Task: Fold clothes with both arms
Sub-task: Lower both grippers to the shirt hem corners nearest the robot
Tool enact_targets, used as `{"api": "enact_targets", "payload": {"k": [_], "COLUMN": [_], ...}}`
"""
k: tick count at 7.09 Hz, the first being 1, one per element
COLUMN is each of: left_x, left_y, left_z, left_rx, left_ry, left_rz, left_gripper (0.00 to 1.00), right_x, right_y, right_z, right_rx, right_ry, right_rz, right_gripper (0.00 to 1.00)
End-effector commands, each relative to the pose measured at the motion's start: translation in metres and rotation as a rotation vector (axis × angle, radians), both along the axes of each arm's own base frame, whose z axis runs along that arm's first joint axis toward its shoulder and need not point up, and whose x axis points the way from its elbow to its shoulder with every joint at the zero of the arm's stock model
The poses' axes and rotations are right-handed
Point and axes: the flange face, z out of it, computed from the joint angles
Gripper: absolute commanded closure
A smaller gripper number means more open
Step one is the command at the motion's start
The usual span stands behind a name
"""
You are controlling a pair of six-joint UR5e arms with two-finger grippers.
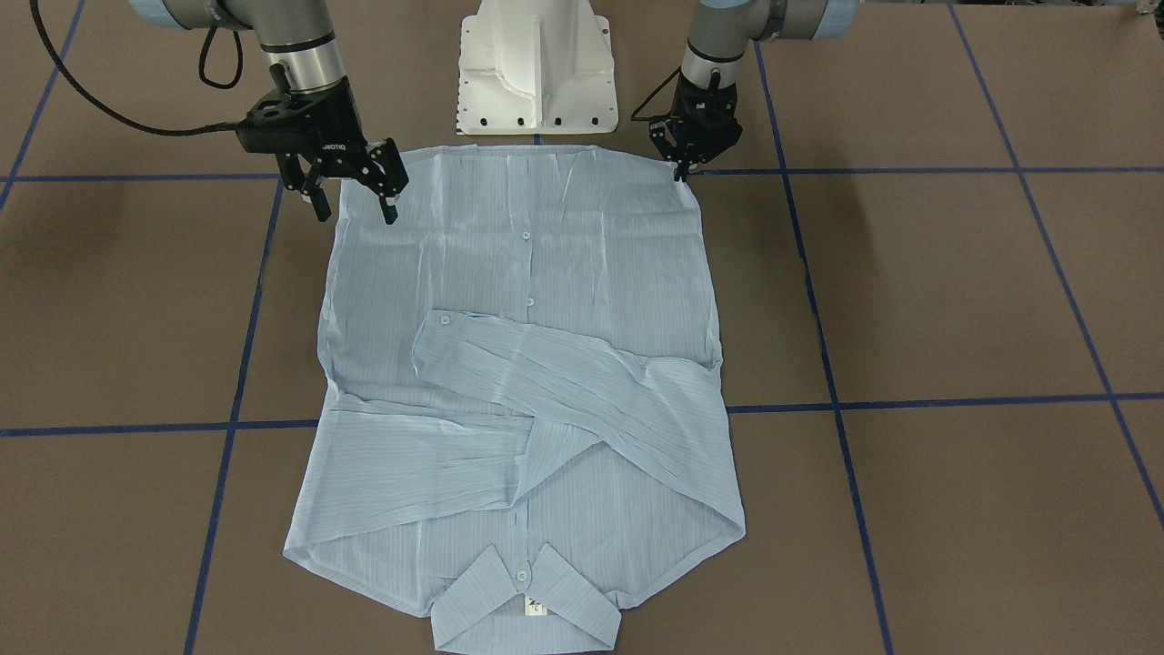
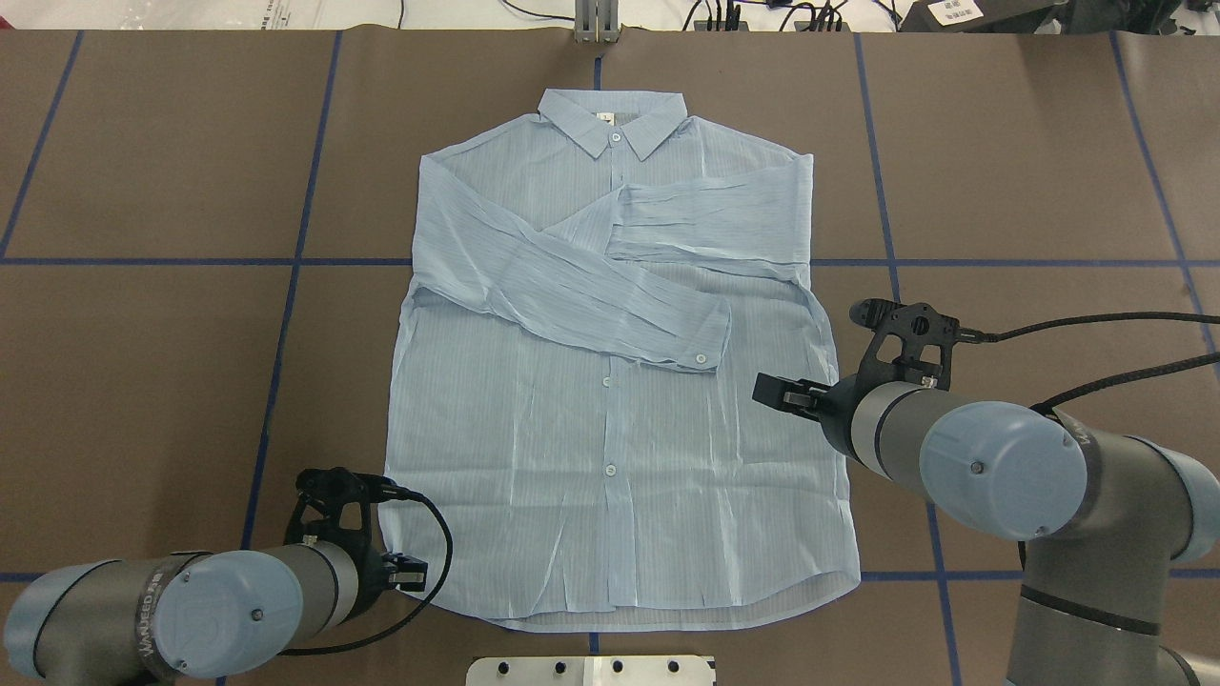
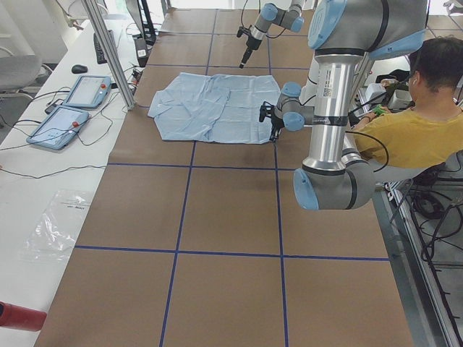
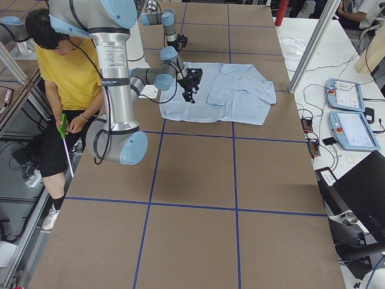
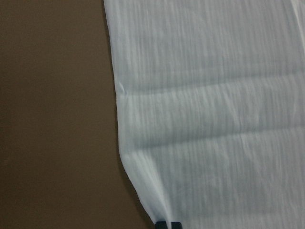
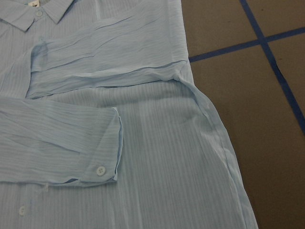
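The robot's right gripper should close on the free hem corner (image 1: 351,182) of the light blue shirt, opposite the corner that the left gripper holds.
The light blue pinstriped shirt (image 1: 564,273) lies flat and face up on the brown table, both sleeves folded across its chest and its collar (image 2: 615,119) at the far side from the robot. My left gripper (image 1: 680,173) is down at the hem corner on its side, shut on the fabric. In the left wrist view the shirt edge (image 5: 143,191) runs into the closed fingertips (image 5: 169,224). My right gripper (image 1: 355,207) hangs open above the shirt's body near its other side edge with nothing between its fingers. The right wrist view looks down on the folded sleeves (image 6: 71,143) from above.
The white pedestal base (image 1: 536,73) stands just behind the hem. Blue tape lines (image 2: 286,314) cross the table. A seated person in yellow (image 3: 427,123) is beside the robot. Two tablets (image 4: 349,114) and cables lie on a white side bench.
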Motion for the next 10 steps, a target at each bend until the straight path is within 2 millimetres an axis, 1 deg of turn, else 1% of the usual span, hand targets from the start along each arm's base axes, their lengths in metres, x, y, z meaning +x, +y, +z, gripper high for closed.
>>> {"api": "enact_targets", "payload": {"k": [1, 2, 3, 4, 5, 6, 7, 8, 9, 10], "left_x": [0.000, 0.001, 0.001, 0.000, -0.001, -0.001, -0.002, -0.001, -0.002, -0.002], "left_y": [-0.001, -0.001, 0.000, 0.000, 0.002, 0.000, -0.001, 0.001, -0.002, -0.002], "left_z": [-0.001, -0.006, -0.008, -0.011, -0.014, -0.015, -0.016, -0.016, -0.015, -0.016], "left_rx": [0.001, 0.003, 0.003, 0.005, 0.007, 0.019, 0.030, 0.033, 0.058, 0.064], "left_ry": [0.002, 0.013, 0.017, 0.025, 0.029, 0.031, 0.032, 0.032, 0.029, 0.031], "left_rz": [-0.002, -0.002, 0.000, -0.002, 0.000, -0.014, -0.027, -0.026, -0.055, -0.061], "left_gripper": [1.00, 1.00, 1.00, 1.00, 1.00, 1.00, 1.00, 1.00, 1.00, 1.00], "right_x": [0.001, 0.006, 0.016, 0.024, 0.016, 0.006, -0.005, -0.013, -0.020, -0.026], "right_y": [0.005, 0.011, 0.020, 0.033, 0.053, 0.077, 0.102, 0.119, 0.135, 0.149], "right_z": [0.012, 0.026, 0.045, 0.067, 0.078, 0.088, 0.094, 0.098, 0.103, 0.103], "right_rx": [-0.008, -0.005, 0.009, 0.022, 0.021, 0.049, 0.072, 0.044, 0.042, 0.034], "right_ry": [0.012, 0.004, -0.020, -0.021, -0.008, 0.018, 0.040, 0.046, 0.082, 0.071], "right_rz": [-0.009, -0.017, -0.025, -0.034, -0.005, -0.012, -0.033, -0.040, -0.060, -0.052], "right_gripper": [0.00, 0.00, 0.00, 0.00, 0.00, 0.01, 0.18, 0.34, 0.45, 0.46]}}
